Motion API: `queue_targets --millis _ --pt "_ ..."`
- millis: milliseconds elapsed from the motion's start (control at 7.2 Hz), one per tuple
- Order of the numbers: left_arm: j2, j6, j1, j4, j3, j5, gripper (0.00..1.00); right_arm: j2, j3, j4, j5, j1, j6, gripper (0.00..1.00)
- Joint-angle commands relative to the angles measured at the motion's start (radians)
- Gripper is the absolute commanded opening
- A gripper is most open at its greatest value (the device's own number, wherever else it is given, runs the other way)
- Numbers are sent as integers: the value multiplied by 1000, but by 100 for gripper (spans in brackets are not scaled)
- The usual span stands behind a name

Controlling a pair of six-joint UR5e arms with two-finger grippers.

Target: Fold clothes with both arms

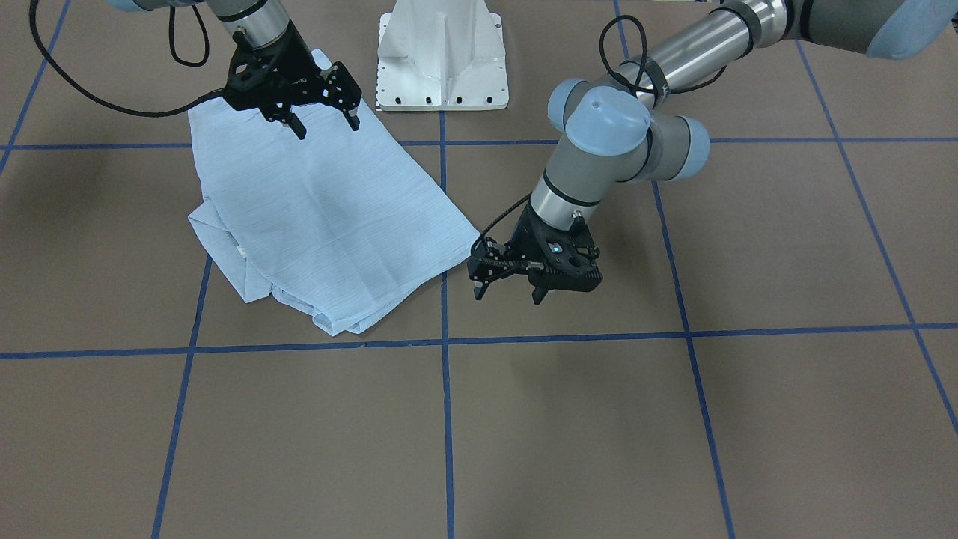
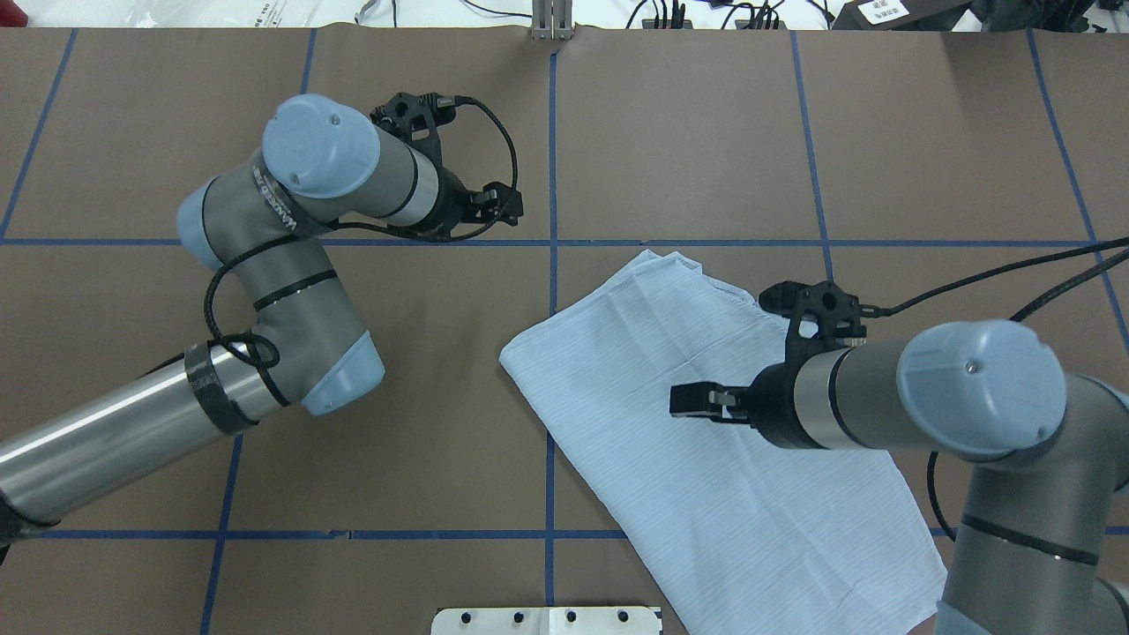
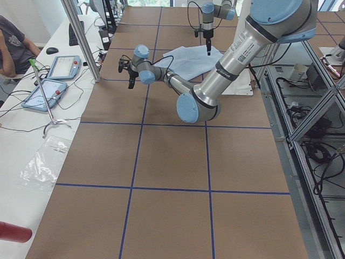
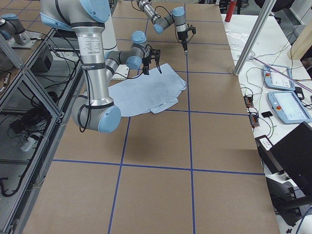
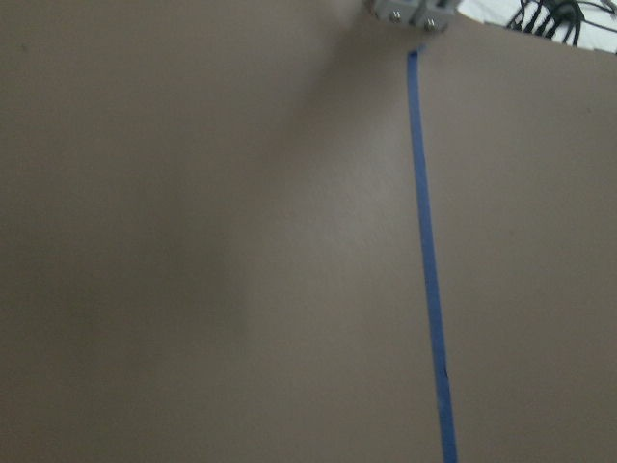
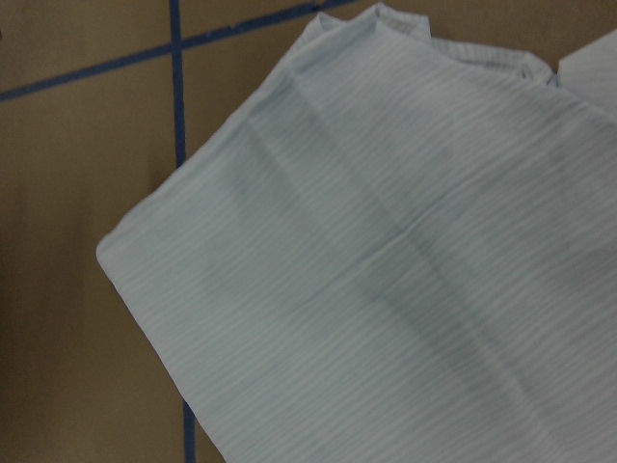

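Observation:
Next, I close my left gripper on the side corner (image 1: 462, 236) of the light-blue shirt, just past the blue tape line under it.
The clothes are one light-blue pinstriped shirt (image 1: 322, 217) lying folded into a flat oblong on the brown table (image 1: 673, 419). It also shows in the overhead view and fills the right wrist view. My right gripper (image 1: 326, 127) hovers open over the middle of the shirt, holding nothing. My left gripper (image 1: 508, 296) hangs open and empty just off the shirt's side corner, above bare table. The left wrist view holds table, a blue tape line (image 5: 429, 280), and a metal bracket and some dark cables at the top edge.
The white base pedestal (image 1: 441, 60) stands at the table's robot side, close to the shirt. Blue tape lines (image 1: 447, 419) grid the table. A side bench with tablets (image 3: 51, 81) and a seated person (image 3: 13, 46) lies along the table's long side opposite the pedestal.

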Motion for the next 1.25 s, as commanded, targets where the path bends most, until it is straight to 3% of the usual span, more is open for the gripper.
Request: queue_targets --millis 0,417,695,1112 --pt "41 -84 108 25 -46 6 99 18 10 1 57 108 -8 100" --pt "28 -90 174 26 -29 18 87 30 21 1 68 158 -8 100" --pt "24 -90 176 26 -22 18 71 32 21 1 68 162 -8 100" --pt "11 -86 179 22 26 18 69 30 19 1 69 165 -8 100"
